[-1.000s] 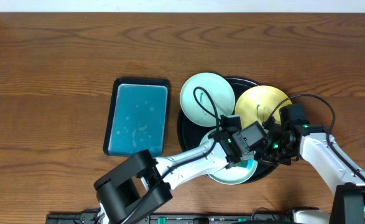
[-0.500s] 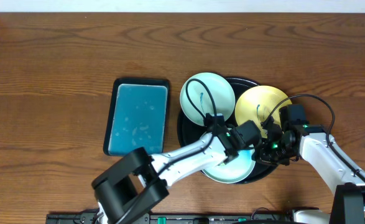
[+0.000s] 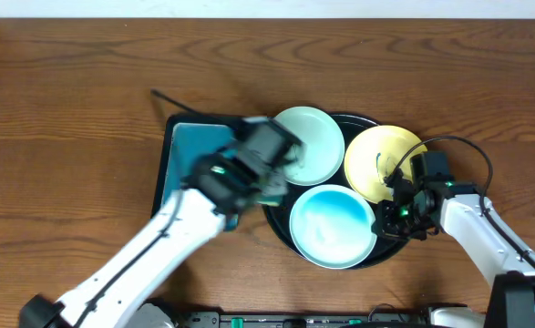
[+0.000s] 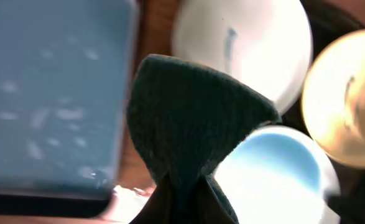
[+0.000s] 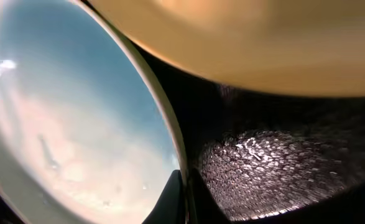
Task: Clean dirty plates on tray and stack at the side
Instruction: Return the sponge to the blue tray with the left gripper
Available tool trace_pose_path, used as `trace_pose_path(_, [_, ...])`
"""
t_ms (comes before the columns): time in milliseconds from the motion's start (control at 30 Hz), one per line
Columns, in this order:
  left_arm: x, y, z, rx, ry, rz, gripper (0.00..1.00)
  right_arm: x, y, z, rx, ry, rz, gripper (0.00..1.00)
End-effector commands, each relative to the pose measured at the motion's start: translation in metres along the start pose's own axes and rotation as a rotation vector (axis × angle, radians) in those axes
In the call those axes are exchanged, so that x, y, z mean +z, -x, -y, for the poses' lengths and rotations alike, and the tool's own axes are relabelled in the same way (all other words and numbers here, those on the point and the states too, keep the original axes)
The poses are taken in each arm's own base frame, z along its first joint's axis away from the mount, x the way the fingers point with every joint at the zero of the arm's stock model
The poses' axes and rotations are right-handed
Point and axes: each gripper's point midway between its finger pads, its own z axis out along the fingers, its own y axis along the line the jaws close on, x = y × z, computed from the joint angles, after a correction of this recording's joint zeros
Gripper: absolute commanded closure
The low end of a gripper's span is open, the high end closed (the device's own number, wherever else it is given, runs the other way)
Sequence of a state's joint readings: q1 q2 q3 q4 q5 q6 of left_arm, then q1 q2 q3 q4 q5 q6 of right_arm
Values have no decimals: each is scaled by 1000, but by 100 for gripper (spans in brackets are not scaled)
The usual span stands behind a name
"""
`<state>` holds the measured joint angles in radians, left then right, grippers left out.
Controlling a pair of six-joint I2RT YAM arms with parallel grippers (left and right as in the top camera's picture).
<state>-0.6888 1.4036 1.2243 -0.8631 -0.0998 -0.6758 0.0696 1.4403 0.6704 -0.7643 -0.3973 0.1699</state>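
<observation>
My left gripper is going to release the dark green sponge near the middle of the teal tray (image 3: 203,183) (image 4: 55,115).
The black tray (image 3: 358,120) holds three plates: a mint-white one (image 3: 305,144) at the back left with a thin teal mark, a pale yellow one (image 3: 384,162) at the back right, and a pale one with a blue sheen (image 3: 333,226) in front. My right gripper (image 3: 393,214) is shut on the front plate's right rim; in the right wrist view the jaws (image 5: 183,193) pinch that rim (image 5: 76,124). My left gripper (image 3: 249,164), blurred, is between the teal tray and the black tray, shut on a dark green sponge (image 4: 188,124).
A rectangular teal tray (image 3: 199,173) lies left of the black tray and shows in the left wrist view (image 4: 45,93). In the right wrist view the yellow plate (image 5: 263,37) overhangs the textured tray floor (image 5: 275,155). Bare wooden table (image 3: 66,109) lies all around.
My left arm has swung left with the sponge, off the front plate toward the teal tray, uncovering the front plate. The right gripper keeps its hold on the rim.
</observation>
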Motion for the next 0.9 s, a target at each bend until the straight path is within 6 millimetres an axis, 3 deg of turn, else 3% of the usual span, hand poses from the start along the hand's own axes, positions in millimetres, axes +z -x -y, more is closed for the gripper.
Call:
trace_pose_path(0, [4,13,-32,68,-41,-59,93,-32,28,-11,-76,-26,132,99])
trace_pose_path(167, [22,25,-81,24,1,-96,93,-59,41,-6,-96,-115,229,99])
trace_pose_path(367, [49,30,-123,-47,13,-131,93,-85,54,-4,-131,-216,303,99])
trace_pose_path(633, [91,23,-154,-62,0,-208,92,-127,72,-8,-237,-508,405,99])
trace_pose_path(767, [104,18,-161,-59,10,-244,83,-146,80,-14,-298,-652,476,99])
trace_pose_path(867, [109,14,-163,-62,14,-263,58,-154,83,-21,-355,-743,517,99])
